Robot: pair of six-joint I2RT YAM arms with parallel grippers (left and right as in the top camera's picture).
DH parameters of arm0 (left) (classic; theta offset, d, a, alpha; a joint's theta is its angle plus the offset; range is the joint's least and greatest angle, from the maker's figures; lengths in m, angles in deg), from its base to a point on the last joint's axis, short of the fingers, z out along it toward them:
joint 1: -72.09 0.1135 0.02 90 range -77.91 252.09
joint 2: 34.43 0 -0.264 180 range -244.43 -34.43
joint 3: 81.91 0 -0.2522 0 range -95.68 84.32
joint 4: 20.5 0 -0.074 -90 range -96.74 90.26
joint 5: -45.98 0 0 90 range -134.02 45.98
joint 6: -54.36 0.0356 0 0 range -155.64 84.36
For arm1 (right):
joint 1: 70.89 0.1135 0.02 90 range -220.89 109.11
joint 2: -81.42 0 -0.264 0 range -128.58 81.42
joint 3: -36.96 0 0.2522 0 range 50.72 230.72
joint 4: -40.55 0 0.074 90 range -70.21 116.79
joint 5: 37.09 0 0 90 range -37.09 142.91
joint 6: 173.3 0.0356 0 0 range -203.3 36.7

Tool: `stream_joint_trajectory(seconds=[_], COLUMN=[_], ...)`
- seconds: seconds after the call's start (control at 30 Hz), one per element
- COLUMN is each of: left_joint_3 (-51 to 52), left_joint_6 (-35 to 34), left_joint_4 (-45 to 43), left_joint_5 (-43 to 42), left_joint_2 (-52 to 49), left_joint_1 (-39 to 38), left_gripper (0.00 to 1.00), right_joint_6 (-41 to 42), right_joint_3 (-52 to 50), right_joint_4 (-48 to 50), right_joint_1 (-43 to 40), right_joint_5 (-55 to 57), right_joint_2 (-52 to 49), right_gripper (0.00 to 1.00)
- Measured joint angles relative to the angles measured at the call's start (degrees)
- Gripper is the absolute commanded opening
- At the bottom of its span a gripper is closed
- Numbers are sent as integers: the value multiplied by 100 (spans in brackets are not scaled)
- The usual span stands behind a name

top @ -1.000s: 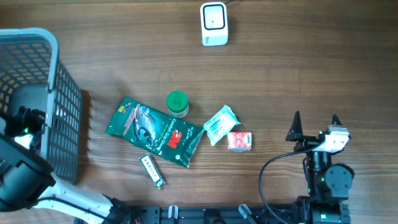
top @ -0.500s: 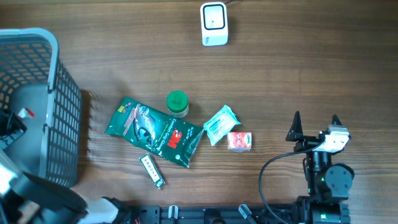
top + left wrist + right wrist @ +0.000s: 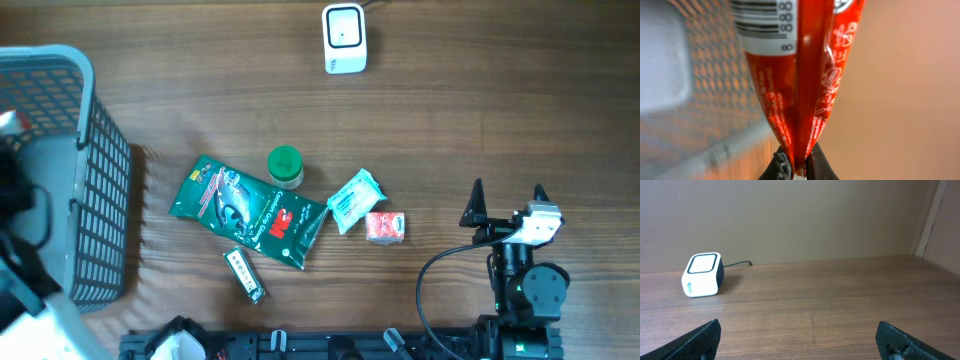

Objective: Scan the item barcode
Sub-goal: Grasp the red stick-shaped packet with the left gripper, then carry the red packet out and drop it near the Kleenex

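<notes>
Next, I release the red packet from my left gripper between the green bag and small red and white packet (image 3: 339, 260).
In the left wrist view a red packet (image 3: 800, 75) fills the middle, with a white barcode label (image 3: 765, 25) on its upper left face. My left gripper (image 3: 799, 162) is shut on the packet's bottom seam, and a blurred grey basket wall lies behind it. In the overhead view the left arm (image 3: 15, 210) sits at the far left edge over the basket (image 3: 100, 190). The white scanner (image 3: 344, 38) stands at the far middle of the table and shows as the white scanner (image 3: 702, 274) in the right wrist view. My right gripper (image 3: 506, 205) rests open at the near right, holding nothing.
On the wood table lie a green bag (image 3: 246, 210), a green-capped jar (image 3: 285, 166), a white and teal packet (image 3: 355, 200), a small red and white packet (image 3: 385, 227) and a small bar (image 3: 245, 274). The scanner's cable runs off the far edge.
The left arm has moved with the red packet toward the far left, over the basket and partly out of the overhead view. The right arm has stayed still.
</notes>
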Motion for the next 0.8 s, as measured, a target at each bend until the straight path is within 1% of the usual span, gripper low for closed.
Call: stream_joint_trajectory(seconds=[0.1, 0.2, 0.27, 0.3, 0.33, 0.4, 0.43, 0.47, 0.5, 0.63, 0.7, 0.8], left_joint_3=[-20, -26, -24, -24, -26, -37, -35, -35, -28, -31, -26, -26], left_joint_6=[402, 654, 748, 776, 789, 822, 892, 1047, 1237, 2006, 2288, 2651], left_joint_4=[538, 1370, 1950, 2048, 2227, 2433, 2494, 2518, 2553, 2743, 2837, 2855], left_joint_5=[-177, 48, 426, 511, 750, 1169, 1360, 1652, 1904, 2391, 2634, 2830], left_joint_2=[197, 118, -13, -59, -179, -358, -492, -758, -988, -1676, -2223, -2763], left_joint_1=[-1060, -2232, -3202, -3429, -3945, -4656, -5110, -5786, -6212, -7377, -7834, -8168], left_gripper=[4, 4, 4, 4, 4, 4, 4, 4, 4, 4, 4, 4], right_joint_6=[2, 2, 2, 0, 0, 2, 2, 2, 2, 0, 0, 2], right_joint_3=[0, -2, -2, -2, -2, -2, -2, -2, -2, -2, -2, -2], right_joint_4=[0, -2, 2, 2, 2, 0, 2, 0, 0, 0, 0, 0], right_joint_1=[0, 0, 0, 0, 0, 0, 0, 0, 0, 0, 0, 0], right_joint_5=[0, 0, 2, 2, 0, 0, 2, 2, 0, 2, 2, 2], right_joint_2=[0, -2, 0, 0, 0, 0, 0, 0, 0, 0, 0, 0], right_gripper=[100, 100, 100, 100, 99, 100, 100, 100, 100, 100, 100, 100])
